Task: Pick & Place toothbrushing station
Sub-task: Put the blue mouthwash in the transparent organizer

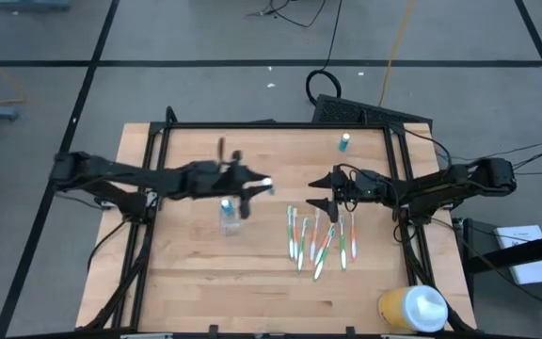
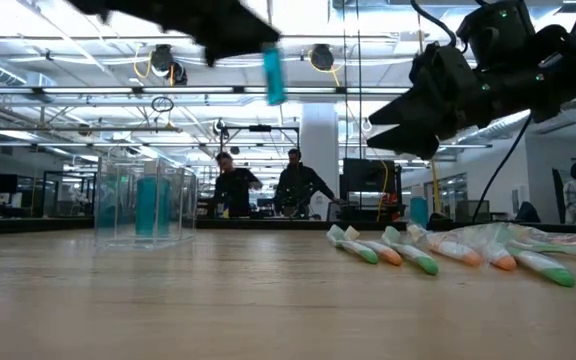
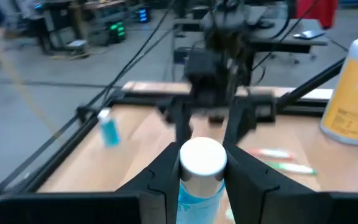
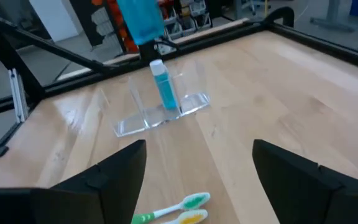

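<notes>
My left gripper should release its blue bottle inside the clear plastic organizer (image 1: 233,213), beside the standing bottle.
A clear plastic cup (image 1: 229,215) stands on the table with one blue white-capped tube (image 4: 165,87) upright in it. My left gripper (image 1: 258,187) hangs in the air to the right of the cup and a little farther back, shut on a second blue tube (image 2: 273,75). A third tube (image 1: 344,143) stands near the far edge. Several green, orange and white toothbrushes (image 1: 318,240) lie flat in a loose bunch right of centre. My right gripper (image 1: 325,193) hovers open over their far ends, holding nothing. My left gripper pinches the tube by its white cap (image 3: 199,183) between its two fingers (image 3: 166,171). The fingers come nearly level from the table's left. The tube stands upright with its cap up, its blue body hanging below the fingers, clear of table and cup.
A big yellow white-lidded container (image 1: 412,309) stands at the near right corner. A dark frame (image 1: 271,125) borders the wooden table. Bare wood lies left of the cup and along the near edge. People stand in the room beyond the table (image 2: 268,185).
</notes>
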You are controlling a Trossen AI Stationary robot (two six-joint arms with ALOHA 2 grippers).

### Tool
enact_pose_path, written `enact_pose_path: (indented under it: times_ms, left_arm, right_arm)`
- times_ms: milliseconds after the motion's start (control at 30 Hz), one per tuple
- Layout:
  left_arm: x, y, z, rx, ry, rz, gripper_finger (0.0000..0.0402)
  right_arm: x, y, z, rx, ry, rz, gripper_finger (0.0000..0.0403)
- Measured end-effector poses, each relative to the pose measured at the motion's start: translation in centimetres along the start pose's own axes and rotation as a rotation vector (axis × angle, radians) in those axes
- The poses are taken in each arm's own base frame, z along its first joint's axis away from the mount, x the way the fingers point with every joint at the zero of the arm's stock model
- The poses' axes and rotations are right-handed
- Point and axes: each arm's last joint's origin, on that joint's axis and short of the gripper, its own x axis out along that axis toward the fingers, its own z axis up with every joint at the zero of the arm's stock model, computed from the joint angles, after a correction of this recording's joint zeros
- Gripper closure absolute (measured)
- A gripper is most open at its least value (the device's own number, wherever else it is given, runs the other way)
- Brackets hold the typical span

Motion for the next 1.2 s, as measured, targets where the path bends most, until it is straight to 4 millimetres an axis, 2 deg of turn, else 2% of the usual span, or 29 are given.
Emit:
enact_pose_path:
  times_ms: [200, 400, 500, 733, 1200]
  left_arm:
    - [-5.4, -2.2, -3.4, -0.034, 0.001, 0.074, 0.0302]
    - [-8.4, -3.1, -6.1, -0.031, 0.002, 0.152, 0.0302]
    - [-8.9, -3.4, -7.7, -0.029, 0.014, 0.158, 0.0302]
    - [-9.3, -3.4, -9.2, -0.084, -0.028, 0.167, 0.0302]
    - [-8.0, -4.0, -11.6, -0.074, 0.076, 0.174, 0.0302]
  right_arm:
    - [0.0, 0.0, 0.2, 0.005, -0.018, 0.003, 0.0115]
    - [0.0, 0.4, -0.2, 0.004, 0.014, 0.013, 0.0117]
    - [0.0, 0.4, 0.0, -0.005, -0.005, 0.019, 0.0119]
    - [0.0, 0.6, 0.6, -0.045, -0.073, 0.037, 0.0120]
    - [0.0, 0.6, 0.6, -0.044, -0.074, 0.038, 0.0120]
